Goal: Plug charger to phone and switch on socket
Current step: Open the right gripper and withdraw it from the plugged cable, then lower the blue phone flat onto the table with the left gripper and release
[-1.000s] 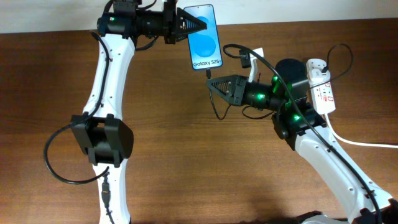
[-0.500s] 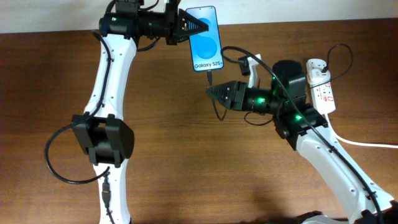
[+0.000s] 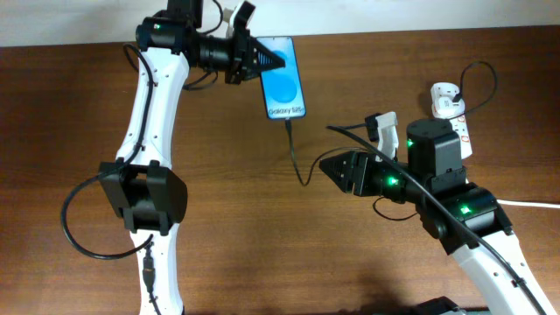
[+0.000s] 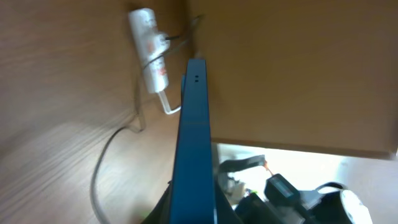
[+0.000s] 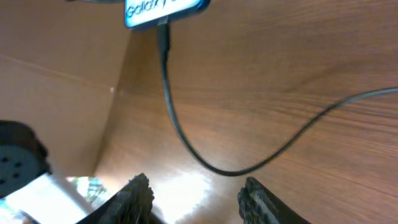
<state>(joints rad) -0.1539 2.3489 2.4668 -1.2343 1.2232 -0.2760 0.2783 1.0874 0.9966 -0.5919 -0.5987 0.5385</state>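
The robot's left gripper should set the phone down on the bare table (image 3: 250,142) between its white arm and the charger cable.
The phone (image 3: 284,79) has a bright blue screen with "Galaxy" text. My left gripper (image 3: 267,59) is shut on its far end; in the left wrist view the phone (image 4: 193,143) shows edge-on between the fingers. The thin black charger cable (image 3: 296,162) is plugged into the phone's near end (image 5: 163,28) and curves across the table (image 5: 186,146). My right gripper (image 3: 325,166) is open and empty. The white socket strip (image 3: 455,118) lies at the right, and at the upper left in the left wrist view (image 4: 149,40).
The wooden table (image 3: 262,245) carries the socket's thick white cord (image 3: 525,203) running off to the right edge. A white plug adapter (image 3: 444,94) sits in the strip's far end. A pale wall borders the table's far edge.
My right gripper has let go of the cable's plug and drawn back toward the near right. The plug stays in the phone. The left gripper has shifted the phone slightly.
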